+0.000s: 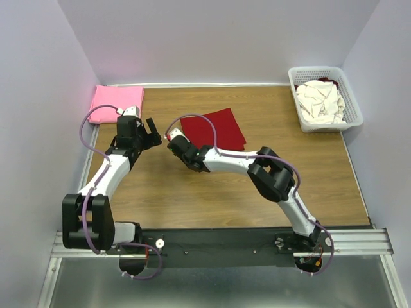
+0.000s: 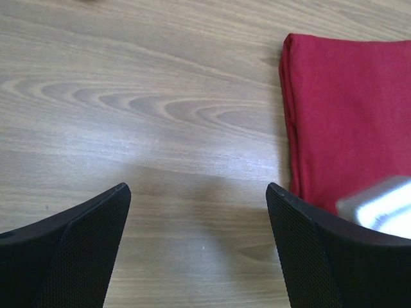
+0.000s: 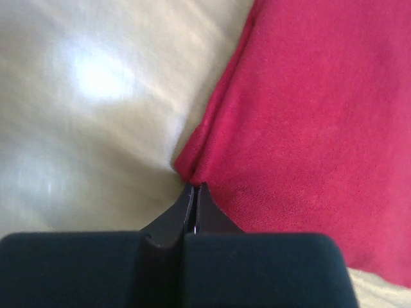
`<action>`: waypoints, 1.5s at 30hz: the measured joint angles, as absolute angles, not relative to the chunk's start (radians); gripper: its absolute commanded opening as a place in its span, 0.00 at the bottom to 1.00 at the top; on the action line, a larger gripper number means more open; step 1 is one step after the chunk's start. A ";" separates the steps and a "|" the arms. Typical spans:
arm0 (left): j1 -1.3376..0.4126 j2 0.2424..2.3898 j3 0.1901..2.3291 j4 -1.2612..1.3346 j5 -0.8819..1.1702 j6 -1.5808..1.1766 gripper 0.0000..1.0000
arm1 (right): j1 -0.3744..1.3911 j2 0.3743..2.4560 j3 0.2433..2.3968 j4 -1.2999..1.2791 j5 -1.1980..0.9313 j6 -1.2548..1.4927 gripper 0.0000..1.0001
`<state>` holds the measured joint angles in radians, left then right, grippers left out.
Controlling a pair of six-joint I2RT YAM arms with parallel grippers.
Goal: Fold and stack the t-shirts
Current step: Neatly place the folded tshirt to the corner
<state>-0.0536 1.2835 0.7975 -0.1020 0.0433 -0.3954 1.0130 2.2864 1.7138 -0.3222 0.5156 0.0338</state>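
The robot's left gripper should next move to the dark red t-shirt's edge (image 1: pixel 184 130) (image 2: pixel 294 138) facing the pink t-shirt and close there, next to the right gripper.
The dark red t-shirt (image 1: pixel 215 128) lies folded flat on the wooden table, mid-back. My right gripper (image 1: pixel 172 138) is at its near-left corner, shut, with the cloth bunched at the tips (image 3: pixel 194 187); the red cloth (image 3: pixel 308 115) fills the right of the right wrist view. My left gripper (image 1: pixel 153 136) is open and empty just left of the shirt, over bare wood (image 2: pixel 196 189), with the shirt's edge (image 2: pixel 353 115) to its right. The bright pink t-shirt (image 1: pixel 115 102) lies folded in the back left corner. Cream-white t-shirts (image 1: pixel 321 102) are heaped in the basket.
The white lattice basket (image 1: pixel 292 74) stands at the back right against the wall. Walls close the table at left, back and right. The arms' mounting rail (image 1: pixel 218 244) runs along the near edge. A grey part of the right gripper (image 2: pixel 379 205) shows in the left wrist view.
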 measured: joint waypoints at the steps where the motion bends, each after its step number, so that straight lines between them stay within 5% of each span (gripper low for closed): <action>1: -0.053 1.298 0.801 -0.102 0.050 -0.403 0.93 | 1.009 2.262 1.684 -0.315 0.493 0.037 0.01; 18: -0.085 1.559 0.793 0.162 0.439 -0.746 0.96 | 0.939 2.083 1.576 -0.278 0.324 0.082 0.01; 35: -0.222 1.807 0.818 0.403 0.448 -1.043 0.93 | 0.926 2.051 1.552 -0.262 0.297 0.104 0.01; 41: -0.232 1.859 0.847 0.447 0.416 -1.087 0.69 | 0.921 2.036 1.551 -0.255 0.288 0.110 0.01; 44: -0.232 1.903 0.889 0.449 0.404 -1.092 0.42 | 0.921 2.035 1.551 -0.254 0.282 0.113 0.01; 45: -0.232 1.913 0.900 0.448 0.401 -1.091 0.22 | 0.921 2.035 1.550 -0.254 0.279 0.115 0.01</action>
